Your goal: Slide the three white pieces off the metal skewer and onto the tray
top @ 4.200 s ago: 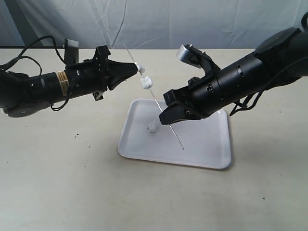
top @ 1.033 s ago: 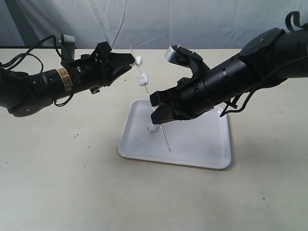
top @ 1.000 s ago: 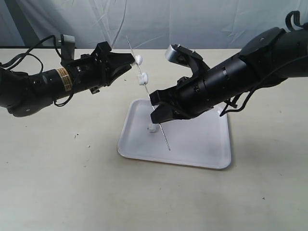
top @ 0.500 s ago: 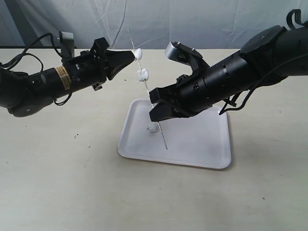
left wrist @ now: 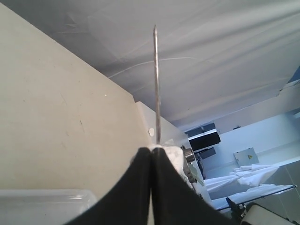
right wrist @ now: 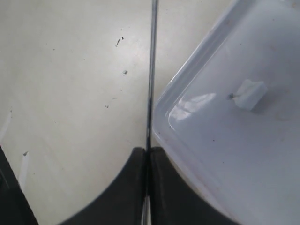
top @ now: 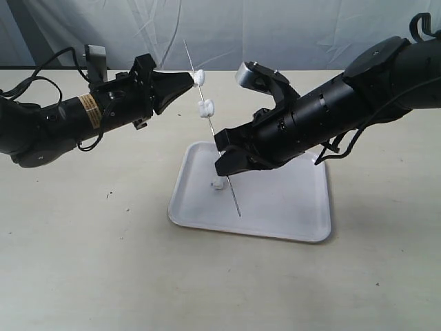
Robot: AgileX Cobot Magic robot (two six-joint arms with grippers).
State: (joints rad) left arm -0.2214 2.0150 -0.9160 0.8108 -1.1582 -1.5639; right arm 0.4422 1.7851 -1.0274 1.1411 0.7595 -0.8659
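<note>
The top white piece is past my left gripper's closed fingers, so I should open them, back away and grab the white piece's middle (top: 199, 78) before sliding it off.
The metal skewer (top: 213, 131) stands steeply over the tray (top: 289, 200), its lower tip just above the tray floor. Two white pieces (top: 198, 76) (top: 204, 107) sit on its upper half, and a third white piece (top: 218, 184) lies loose on the tray. My left gripper (top: 191, 79) is shut at the edge of the top piece (left wrist: 173, 152). My right gripper (top: 222, 160) is shut on the skewer (right wrist: 151, 70) lower down, at the tray's rim (right wrist: 187, 79). The loose piece (right wrist: 251, 93) shows there too.
The tray lies on a beige table (top: 83, 262) with a grey cloth backdrop (top: 275, 34) behind. Cables (top: 41, 76) trail from the left arm at the far left. Both black arms reach in over the table's middle.
Over the last second the skewer has tipped a little more upright and its top has risen slightly with the left gripper. The loose piece has stayed on the tray.
</note>
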